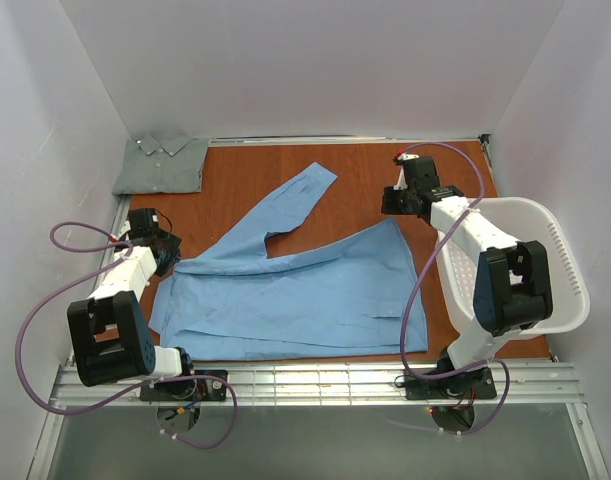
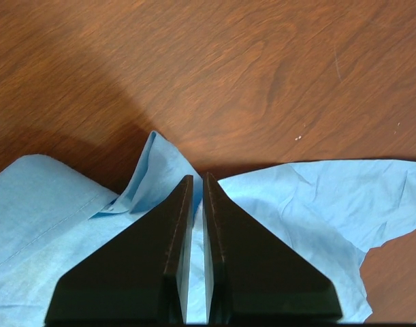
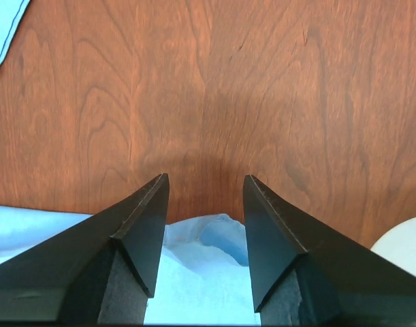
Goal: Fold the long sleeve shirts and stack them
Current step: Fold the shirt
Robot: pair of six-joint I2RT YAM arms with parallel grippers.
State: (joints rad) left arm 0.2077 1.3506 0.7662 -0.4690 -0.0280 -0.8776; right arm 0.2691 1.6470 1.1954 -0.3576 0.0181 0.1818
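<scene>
The light blue shirt's far corner juts outward and its edge slants, so next my right gripper folds that corner over the shirt's body (image 1: 387, 276).
The light blue shirt (image 1: 295, 290) lies spread across the brown table with one sleeve (image 1: 300, 195) stretching toward the back. My left gripper (image 1: 167, 252) is at the shirt's left edge, shut on a raised fold of the blue cloth (image 2: 153, 160); the jaws (image 2: 197, 178) stand almost together with cloth in the slit. My right gripper (image 1: 400, 202) is at the shirt's far right corner and open (image 3: 205, 178). That blue corner (image 3: 214, 231) lies loose on the table between its fingers. The grey-green shirt (image 1: 163, 165) sits folded in the back left corner.
A white plastic laundry basket (image 1: 565, 250) stands at the right edge beside the right arm, and its rim (image 3: 405, 242) shows in the right wrist view. White walls enclose the table on three sides. A metal rail (image 1: 315, 380) runs along the near edge.
</scene>
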